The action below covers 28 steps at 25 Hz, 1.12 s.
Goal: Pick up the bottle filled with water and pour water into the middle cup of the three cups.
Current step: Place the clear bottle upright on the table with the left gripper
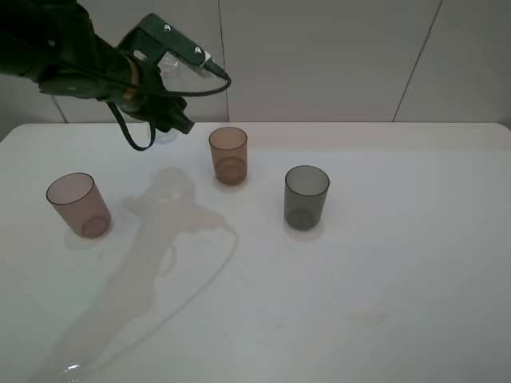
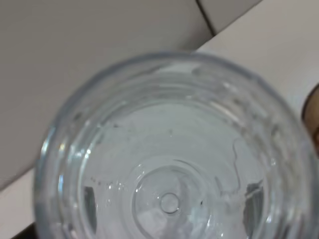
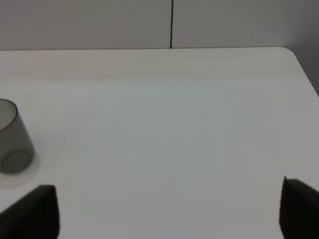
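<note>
My left gripper is going to let go of the clear bottle on the table [image 1: 170, 182] between the pinkish-brown cup and the amber-orange middle cup.
The clear bottle [image 1: 166, 136] is at the back left of the table, mostly hidden by my left gripper [image 1: 164, 120], which is shut around it. In the left wrist view I look straight down into the empty bottle [image 2: 169, 149], with dark fingers [image 2: 89, 204] showing through both sides. The amber-orange middle cup [image 1: 228, 155] stands upright just right of the bottle. The pinkish-brown cup [image 1: 78, 204] stands front left and the smoky grey cup [image 1: 306, 197] right of centre. My right gripper [image 3: 167, 214] is open and empty above the table, with the grey cup [image 3: 12, 137] off to one side.
The white table [image 1: 383, 263] has a white panelled wall behind it. The left arm's cable [image 1: 132, 136] hangs in a loop near the bottle. The table's far right corner [image 3: 291, 55] shows in the right wrist view.
</note>
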{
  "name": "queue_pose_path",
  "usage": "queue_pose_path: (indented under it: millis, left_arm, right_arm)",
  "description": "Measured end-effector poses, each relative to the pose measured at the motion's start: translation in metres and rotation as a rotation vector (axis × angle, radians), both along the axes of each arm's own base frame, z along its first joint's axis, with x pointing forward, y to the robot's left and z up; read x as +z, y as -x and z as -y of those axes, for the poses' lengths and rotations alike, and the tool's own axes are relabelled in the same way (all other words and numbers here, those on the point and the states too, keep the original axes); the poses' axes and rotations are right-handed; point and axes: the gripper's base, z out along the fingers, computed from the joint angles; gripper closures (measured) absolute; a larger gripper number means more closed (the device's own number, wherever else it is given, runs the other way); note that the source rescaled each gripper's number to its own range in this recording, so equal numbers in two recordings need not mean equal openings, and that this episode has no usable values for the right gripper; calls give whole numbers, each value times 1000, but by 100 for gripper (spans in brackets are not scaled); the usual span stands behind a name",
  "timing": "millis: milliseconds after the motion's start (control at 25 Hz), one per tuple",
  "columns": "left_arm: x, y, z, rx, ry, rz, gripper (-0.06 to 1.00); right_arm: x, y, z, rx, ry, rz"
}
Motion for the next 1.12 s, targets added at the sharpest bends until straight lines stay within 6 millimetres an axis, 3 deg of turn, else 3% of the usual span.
queue_pose_path:
  millis: [120,480,880,1120]
  left_arm:
    - [-16,4,-14,-26,83,-41,94]
    - [-29,2,-51,-60,273,-48,94]
    - [-71,-1,-54,-55,319,-153,94]
    - [-77,-2,-57,-20,308,-173,94]
  right_arm:
    - [0,0,0,0,0,0]
    - [0,0,0,0,0,0]
    - [0,0,0,0,0,0]
    - [0,0,0,0,0,0]
